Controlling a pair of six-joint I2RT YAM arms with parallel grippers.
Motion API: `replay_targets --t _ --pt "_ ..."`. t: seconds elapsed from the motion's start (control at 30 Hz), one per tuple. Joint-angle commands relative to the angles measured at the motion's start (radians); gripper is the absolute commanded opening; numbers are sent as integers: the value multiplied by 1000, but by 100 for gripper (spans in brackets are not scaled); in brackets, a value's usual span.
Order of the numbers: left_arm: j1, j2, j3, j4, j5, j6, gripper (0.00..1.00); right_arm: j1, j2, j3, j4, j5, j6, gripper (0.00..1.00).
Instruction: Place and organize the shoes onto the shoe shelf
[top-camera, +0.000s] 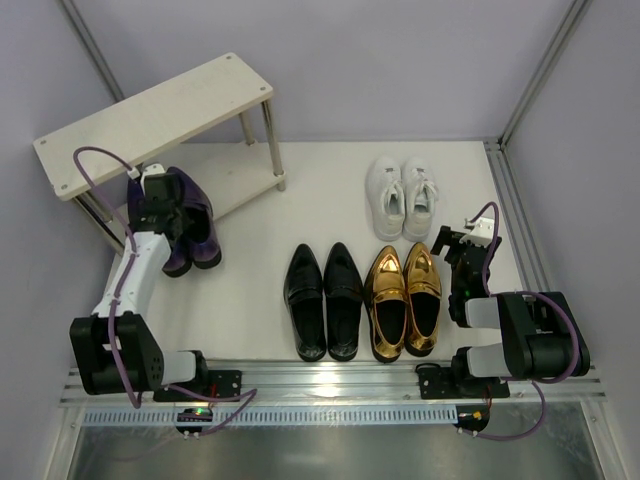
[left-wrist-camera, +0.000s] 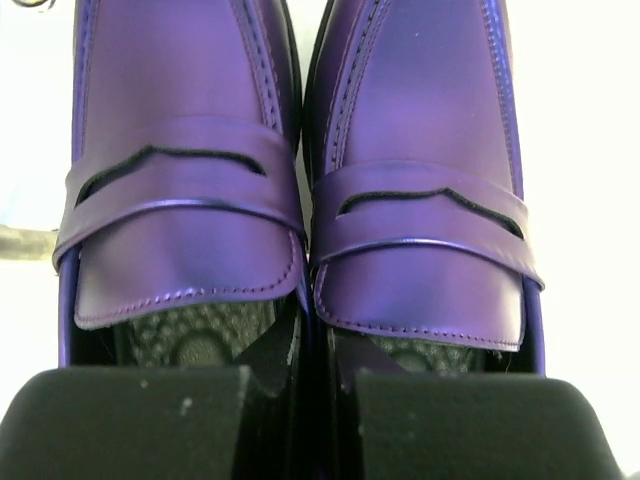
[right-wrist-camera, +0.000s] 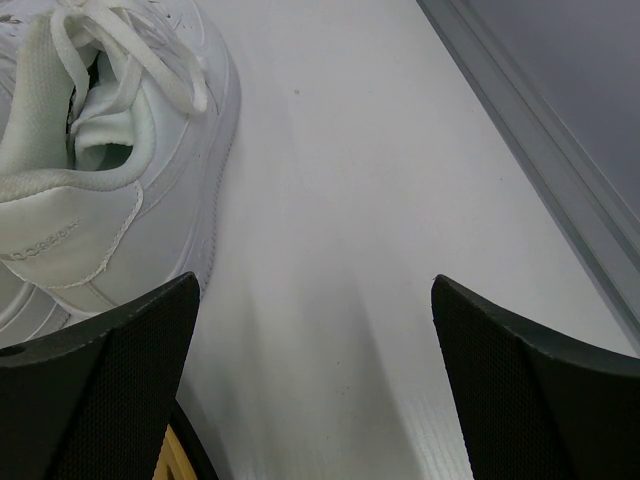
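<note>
My left gripper is to let go of the purple dress shoes on the shoe shelf's lower board (top-camera: 166, 204) next to its near metal post.
My left gripper (top-camera: 162, 208) is shut on the pair of purple dress shoes (top-camera: 190, 232), at the front left of the shoe shelf (top-camera: 150, 120) by its lower board (top-camera: 235, 185). In the left wrist view the fingers (left-wrist-camera: 130, 420) pinch the two inner heel walls together, and the purple shoes (left-wrist-camera: 180, 200) fill the frame. The black dress shoes (top-camera: 323, 300), gold loafers (top-camera: 405, 300) and white sneakers (top-camera: 403, 195) stand in pairs on the white table. My right gripper (top-camera: 466, 250) is open and empty, right of the gold loafers; the right wrist view shows it (right-wrist-camera: 315, 330) beside a white sneaker (right-wrist-camera: 110, 180).
A metal frame rail (top-camera: 515, 220) runs along the table's right edge, also in the right wrist view (right-wrist-camera: 560, 170). A mounting rail (top-camera: 330, 380) crosses the near edge. Grey walls close in the back and sides.
</note>
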Motion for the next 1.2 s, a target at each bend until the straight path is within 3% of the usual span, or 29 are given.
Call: replay_targets --t 0.0,0.27,0.8,1.17 --pt "52 12 110 235 15 11 0 5 -4 17 84 1 -1 97" --pt "57 6 77 269 -15 37 0 5 -3 17 84 1 0 97" --pt "53 -115 -219 436 -7 31 0 5 -3 17 84 1 -1 97" --pt "3 -218 -365 651 -105 100 0 5 -4 17 82 1 -1 97"
